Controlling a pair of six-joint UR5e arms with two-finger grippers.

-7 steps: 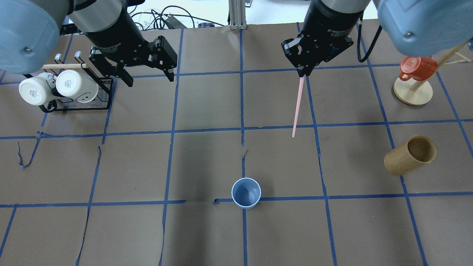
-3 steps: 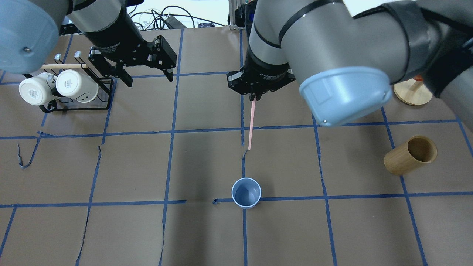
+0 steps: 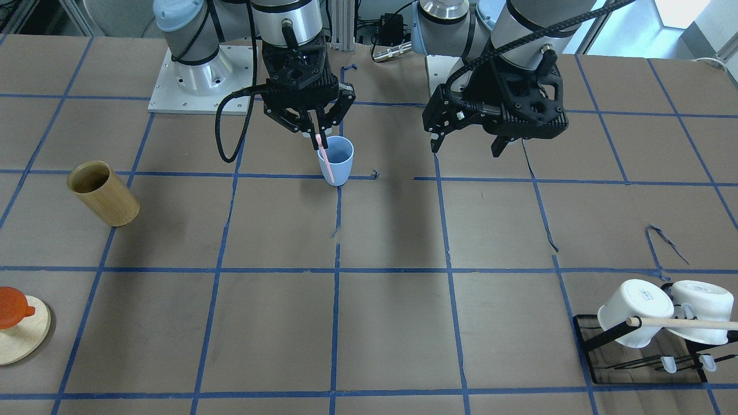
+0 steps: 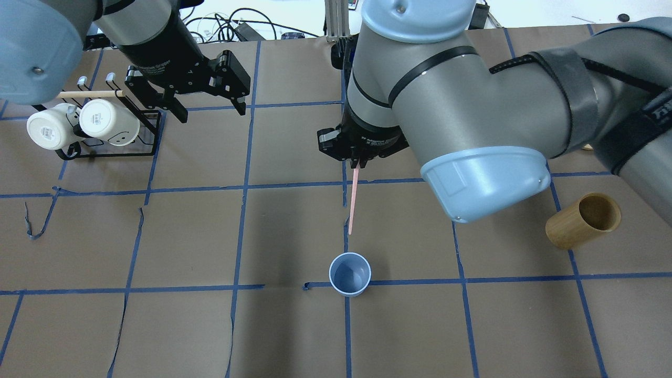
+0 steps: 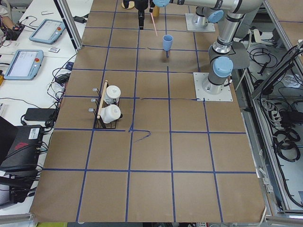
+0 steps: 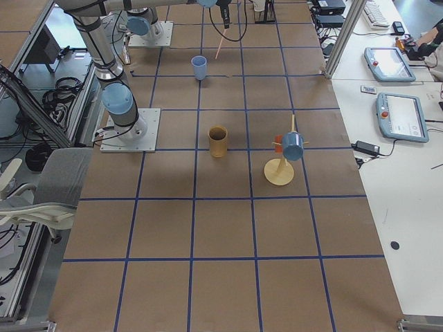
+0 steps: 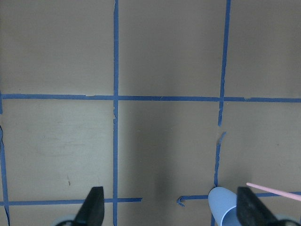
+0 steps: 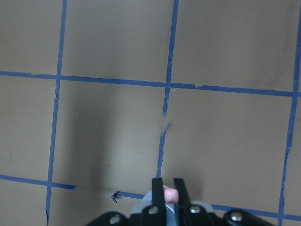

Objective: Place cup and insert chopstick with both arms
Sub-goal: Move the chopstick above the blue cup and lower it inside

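The robot's right gripper needs to release the pale pink chopstick inside the pale blue cup, leaning on its rim (image 3: 326, 158) (image 8: 168, 207).
The pale blue cup (image 4: 349, 273) stands upright on the centre tape line, also in the front view (image 3: 340, 158). My right gripper (image 4: 357, 163) is shut on the top end of a pale pink chopstick (image 4: 352, 202), which hangs tip down. In the front view the stick (image 3: 324, 158) overlaps the cup's near wall. In the side view its tip (image 5: 156, 32) is beside the rim, outside the cup. My left gripper (image 4: 212, 114) is open and empty, hovering far left of the cup; the cup shows by its right finger (image 7: 249, 207).
A tan bamboo cylinder (image 4: 583, 220) stands upright at the right. A black rack (image 4: 147, 149) with two white mugs and a wooden rod (image 4: 92, 94) stands at the far left. An orange mug (image 3: 11, 308) hangs on a wooden stand.
My right arm has swung left and closer to the cup with the chopstick, whose tip now hangs just beyond the rim. The left gripper and the cup have not moved.
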